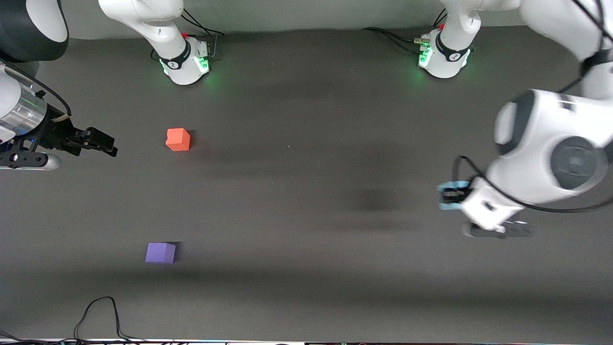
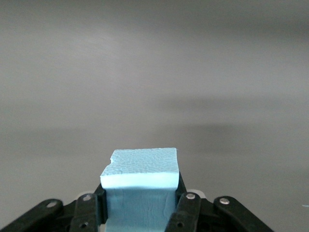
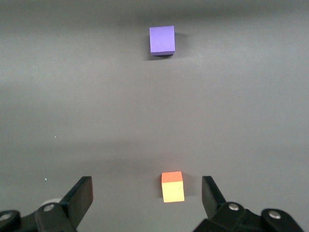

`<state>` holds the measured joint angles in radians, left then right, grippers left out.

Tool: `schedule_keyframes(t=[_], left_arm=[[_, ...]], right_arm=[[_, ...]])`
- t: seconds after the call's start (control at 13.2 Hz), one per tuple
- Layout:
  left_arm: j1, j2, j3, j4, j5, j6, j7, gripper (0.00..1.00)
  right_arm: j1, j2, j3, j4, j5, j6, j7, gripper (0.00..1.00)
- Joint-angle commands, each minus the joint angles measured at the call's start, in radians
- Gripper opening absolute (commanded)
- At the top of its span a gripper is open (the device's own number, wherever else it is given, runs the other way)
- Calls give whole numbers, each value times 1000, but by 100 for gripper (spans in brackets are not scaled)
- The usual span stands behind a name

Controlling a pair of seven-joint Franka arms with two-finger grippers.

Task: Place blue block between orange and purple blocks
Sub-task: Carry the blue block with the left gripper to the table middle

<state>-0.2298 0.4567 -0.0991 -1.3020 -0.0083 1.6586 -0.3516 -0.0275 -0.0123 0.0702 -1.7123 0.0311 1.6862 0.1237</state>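
The blue block, now held above the left side of the table, will be released by my left gripper on bare mat (image 1: 294,171) near the middle of the table, well away from the orange block.
My left gripper (image 1: 449,196) is shut on the pale blue block (image 1: 447,204) and holds it in the air over the left arm's end of the table; the block fills the space between the fingers in the left wrist view (image 2: 140,183). The orange block (image 1: 178,139) sits on the mat toward the right arm's end, and the purple block (image 1: 160,252) lies nearer to the front camera than it. My right gripper (image 1: 103,143) is open and empty, up beside the orange block. The right wrist view shows the orange block (image 3: 172,186) and the purple block (image 3: 161,39).
The dark grey mat (image 1: 306,215) covers the table. The two arm bases (image 1: 187,60) (image 1: 443,57) stand along the edge farthest from the front camera. A black cable (image 1: 96,316) loops at the edge nearest it.
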Motion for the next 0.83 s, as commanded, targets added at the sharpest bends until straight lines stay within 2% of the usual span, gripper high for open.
schedule_keyframes(t=[0.0,0.3,0.45,0.76], left_arm=[[-124,45,-27,64,4,7,-212,39],[-345,112,-25,75,24,157,-458,38],[-442,173,-25,76,82,208,-548,38],[-555,308,-25,73,171,324,-645,38]], right_arm=[[1,-12,0,-6,-17,4,-4,100],[0,-12,0,-6,-17,4,-4,100],[0,-12,0,-6,-17,4,-4,100],[0,-12,-1,-6,-17,4,-4,100]])
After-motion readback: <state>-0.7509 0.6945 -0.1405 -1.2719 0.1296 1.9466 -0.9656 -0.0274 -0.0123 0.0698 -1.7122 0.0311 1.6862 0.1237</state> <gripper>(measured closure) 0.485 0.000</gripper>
